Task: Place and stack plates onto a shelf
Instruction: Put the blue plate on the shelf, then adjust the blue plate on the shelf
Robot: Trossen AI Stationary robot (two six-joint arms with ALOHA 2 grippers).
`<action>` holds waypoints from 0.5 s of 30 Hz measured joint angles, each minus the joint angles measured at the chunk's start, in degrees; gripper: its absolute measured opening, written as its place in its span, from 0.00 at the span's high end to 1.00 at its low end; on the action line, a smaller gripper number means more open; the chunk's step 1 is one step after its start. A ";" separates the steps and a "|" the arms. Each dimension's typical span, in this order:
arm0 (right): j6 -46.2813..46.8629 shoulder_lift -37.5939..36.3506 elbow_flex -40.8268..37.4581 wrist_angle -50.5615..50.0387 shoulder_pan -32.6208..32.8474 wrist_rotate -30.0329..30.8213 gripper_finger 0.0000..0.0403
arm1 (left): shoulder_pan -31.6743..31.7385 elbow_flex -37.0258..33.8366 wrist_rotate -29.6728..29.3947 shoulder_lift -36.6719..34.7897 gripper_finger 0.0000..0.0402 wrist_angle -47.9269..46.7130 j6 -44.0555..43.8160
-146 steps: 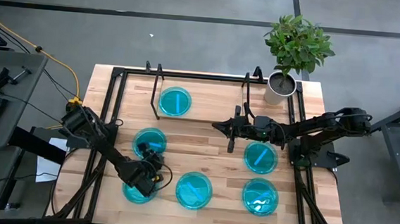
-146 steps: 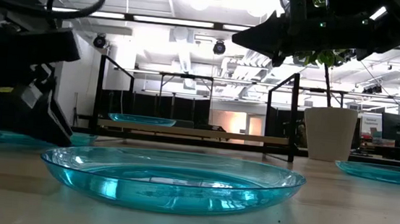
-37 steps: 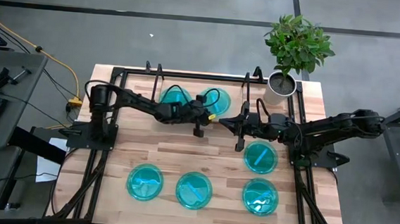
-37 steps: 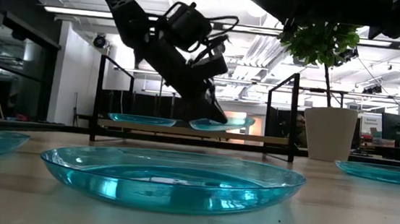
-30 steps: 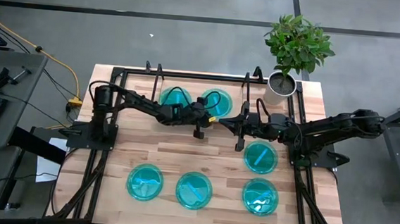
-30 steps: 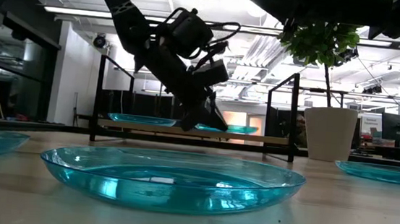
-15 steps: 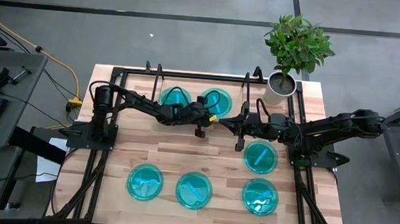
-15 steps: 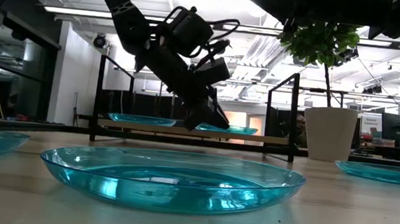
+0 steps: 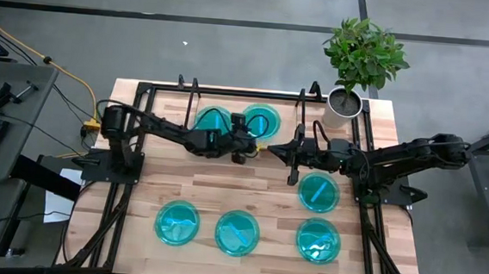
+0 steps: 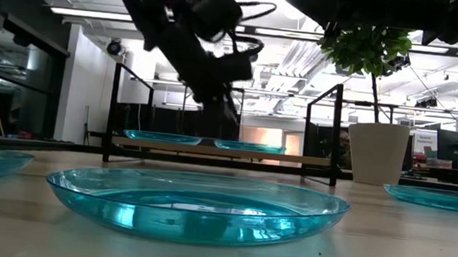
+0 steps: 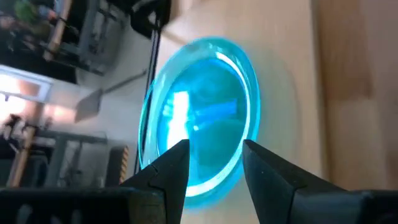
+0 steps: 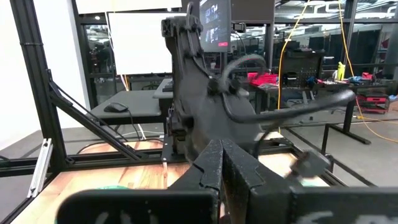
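Next, I move my left gripper to the shelf plate farther from the potted plant and close it at that plate's edge (image 9: 229, 117) facing the other shelf plate.
Two cyan-blue plates lie side by side, flat on the wooden shelf (image 9: 285, 129), one on its left half (image 9: 213, 117) and one on its right half (image 9: 261, 119); the low view shows them as plate (image 10: 162, 137) and plate (image 10: 250, 147). My left gripper (image 9: 248, 145) hangs open just off the shelf's near edge, raised above the right plate (image 11: 199, 124), touching nothing. My right gripper (image 9: 268, 151) waits shut beside it, above the table. Several more plates rest on the tabletop: plate (image 9: 177, 221), plate (image 9: 237, 231), plate (image 9: 320, 192), plate (image 9: 317, 240).
Black wire frames (image 9: 302, 106) stand at both ends of the shelf. A potted plant (image 9: 353, 67) sits at the table's far right corner. The two grippers hang close together over the middle of the table. Bare wood lies between the shelf and the near row of plates.
My left gripper laid the tilted plate flat on the shelf's right half, beside the other plate, and let go. It then rose clear. The plate has slid a little to the left and toward the back from where it was set. The right arm stayed still.
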 joint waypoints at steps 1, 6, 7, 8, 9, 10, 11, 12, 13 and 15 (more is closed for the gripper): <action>-0.02 0.00 0.00 -0.08 -0.02 0.00 1.00 | -0.29 0.00 0.17 -1.40 0.65 -2.66 -1.45; -0.24 0.00 0.00 0.00 -0.01 0.02 1.00 | -1.02 0.00 5.27 -6.97 0.66 -9.63 -9.09; -0.22 0.00 0.00 0.00 0.00 0.00 1.00 | -1.09 -0.21 5.49 -8.08 0.66 -10.73 -10.19; -0.24 0.00 0.00 0.03 0.00 0.02 1.00 | -1.11 -1.10 5.46 -9.46 0.66 -11.61 -10.90; -0.22 0.00 0.00 -0.05 -0.02 0.02 1.00 | -0.81 -2.20 5.21 -10.64 0.67 -11.66 -11.48; -0.20 0.00 0.00 -0.32 0.00 0.02 1.00 | -0.21 -3.34 5.12 -11.63 0.67 -10.60 -12.09; -0.02 0.00 0.00 -0.45 0.00 0.03 1.00 | 0.74 -4.85 5.17 -12.87 0.68 -9.92 -13.17; 0.00 0.00 0.00 -0.43 0.00 0.04 1.00 | 1.91 -6.48 5.29 -14.15 0.68 -9.84 -14.47; 0.00 0.00 0.00 -0.57 0.00 0.04 1.00 | 3.11 -7.59 5.58 -14.92 0.69 -9.39 -15.87; 0.00 0.00 0.00 -0.88 0.00 0.04 1.00 | 6.20 -9.32 7.73 -16.23 0.73 -9.38 -19.27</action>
